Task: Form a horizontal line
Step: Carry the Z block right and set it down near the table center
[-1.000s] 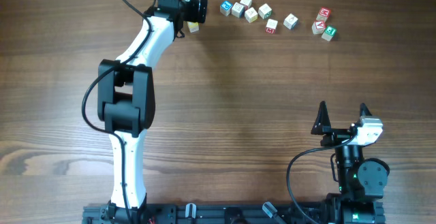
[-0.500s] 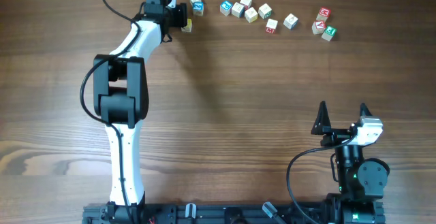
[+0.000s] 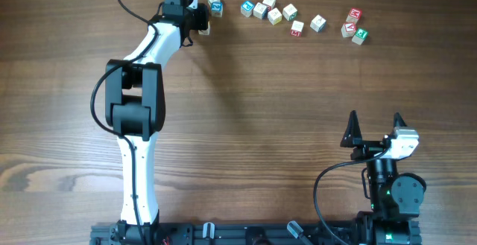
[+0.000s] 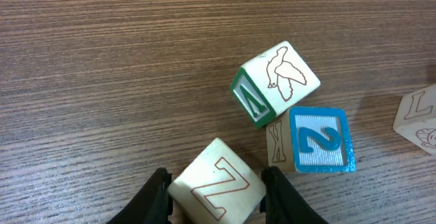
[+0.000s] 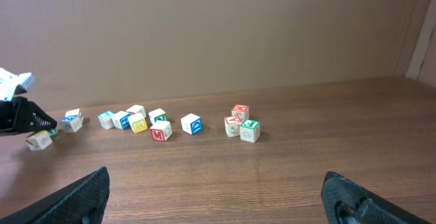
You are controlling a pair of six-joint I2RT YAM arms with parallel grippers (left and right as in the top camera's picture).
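Note:
My left gripper releases the cream cube next on the bare table [image 3: 337, 106], just beside my right gripper's fingertips.
My left gripper [image 4: 216, 200] has both fingers pressed against opposite corners of a cream cube with a red Z [image 4: 216, 188], which sits on the table at the far left end of the cubes [image 3: 205, 29]. Just right of it lies a blue-faced cube marked 2 [image 4: 320, 140], touching a white cube with a bird and a green side [image 4: 276, 82]; these two sit askew, not in a straight row. A rough horizontal line of cubes shows in the overhead and right wrist views. My right gripper [image 3: 375, 118] stands open near the front right, far from all cubes.
Several loose cubes [image 3: 275, 16] are scattered along the far edge, with a red and green group [image 3: 355, 21] at the right end. Another pale cube [image 4: 419, 115] shows at the right edge of the left wrist view. The left arm [image 3: 138, 103] stretches across the table's left half.
The left arm swung left, uncovering the blue and white cubes, then its fingers closed in on the cream Z cube. The right arm has not moved.

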